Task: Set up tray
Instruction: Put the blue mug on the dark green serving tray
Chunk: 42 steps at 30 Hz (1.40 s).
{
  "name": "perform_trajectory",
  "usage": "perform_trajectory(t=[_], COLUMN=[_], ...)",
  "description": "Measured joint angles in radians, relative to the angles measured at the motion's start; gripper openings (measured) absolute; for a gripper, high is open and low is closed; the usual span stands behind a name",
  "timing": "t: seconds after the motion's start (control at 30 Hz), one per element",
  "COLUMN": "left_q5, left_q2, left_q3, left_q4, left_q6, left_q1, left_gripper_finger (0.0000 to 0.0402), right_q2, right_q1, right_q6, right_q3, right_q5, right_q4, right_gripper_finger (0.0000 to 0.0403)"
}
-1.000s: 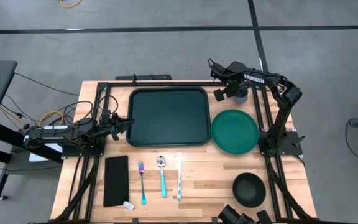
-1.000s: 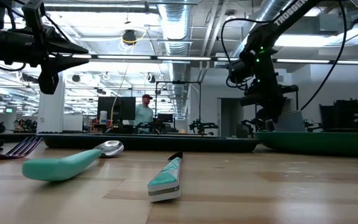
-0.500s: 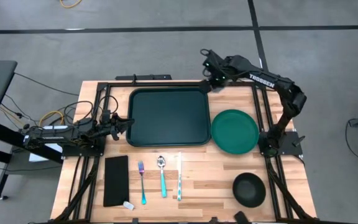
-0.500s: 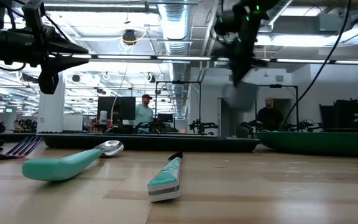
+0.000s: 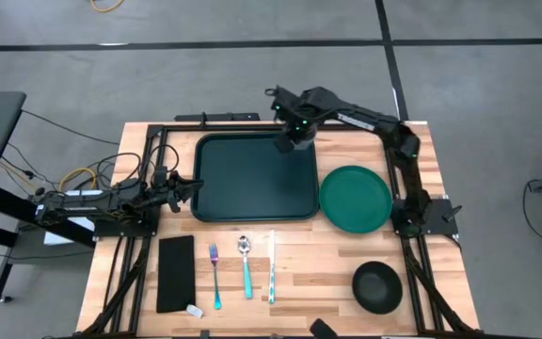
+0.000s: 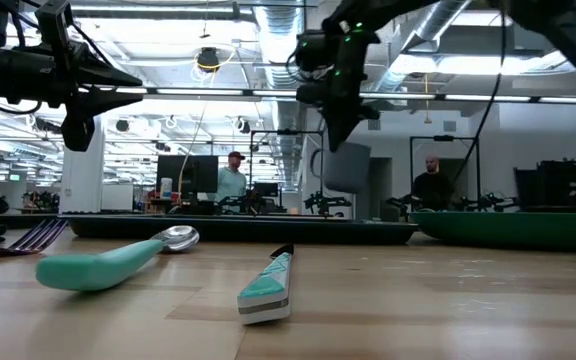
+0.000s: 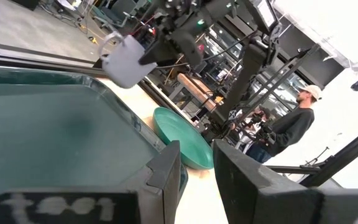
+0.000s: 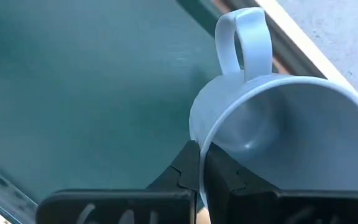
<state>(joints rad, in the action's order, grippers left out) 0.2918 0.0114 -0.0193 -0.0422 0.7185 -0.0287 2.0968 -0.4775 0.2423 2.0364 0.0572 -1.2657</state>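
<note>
My right gripper needs to let go of the mug inside the dark green tray's far corner (image 5: 295, 144), over on the side of the green plate.
The dark green tray (image 5: 252, 174) lies flat on the table, far of centre. My right gripper (image 5: 294, 130) hovers over the tray's far right corner, shut on a pale blue-grey mug (image 6: 346, 167), which also shows in the right wrist view as the mug (image 8: 278, 130). My left gripper (image 5: 192, 185) waits open just off the tray's left rim, above the table, touching nothing. The round green plate (image 5: 356, 198) sits right of the tray. My right gripper (image 8: 202, 165) pinches the mug's wall at its rim (image 8: 199, 144), one finger inside the mug and one outside, about a quarter turn round from the handle (image 8: 244, 40). The fingers come from above. The mug hangs tilted below them, lifted clear above the tray (image 8: 73, 74).
Near the table's front edge lie a black napkin (image 5: 176, 273), a fork (image 5: 215, 273), a spoon (image 5: 246, 266) and a knife (image 5: 272, 266); a black bowl (image 5: 376, 285) stands at the near right. People (image 6: 231, 180) stand in the room behind the table.
My right gripper has lifted the mug off the table's far right corner and carried it up and toward the table's left, past the plate, until it hangs over the tray's far right corner. The mug has tipped as it hangs.
</note>
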Motion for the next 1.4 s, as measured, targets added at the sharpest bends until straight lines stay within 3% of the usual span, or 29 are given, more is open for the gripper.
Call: perform_trajectory(t=[0.17, 0.4, 0.83, 1.4], left_q5=[-0.022, -0.033, -0.060, -0.061], left_q2=[0.000, 0.000, 0.000, 0.000], left_q3=[0.000, 0.000, 0.000, 0.000], left_q4=[0.002, 0.003, 0.006, 0.006], left_q6=[0.000, 0.001, 0.001, 0.001], left_q1=[0.000, 0.000, 0.000, 0.000], left_gripper_finger=[0.0084, 0.0084, 0.0084, 0.0084], right_q2=[0.096, 0.165, 0.168, 0.202], right_q1=[-0.001, -0.030, -0.098, -0.085], right_q6=[-0.035, -0.034, -0.004, 0.022], right_q3=[0.079, 0.091, 0.077, 0.071], right_q5=[-0.018, -0.054, -0.108, -0.104], right_q4=[-0.032, -0.042, -0.020, 0.014], right_gripper_finger=[0.0001, 0.0001, 0.0001, 0.0001])
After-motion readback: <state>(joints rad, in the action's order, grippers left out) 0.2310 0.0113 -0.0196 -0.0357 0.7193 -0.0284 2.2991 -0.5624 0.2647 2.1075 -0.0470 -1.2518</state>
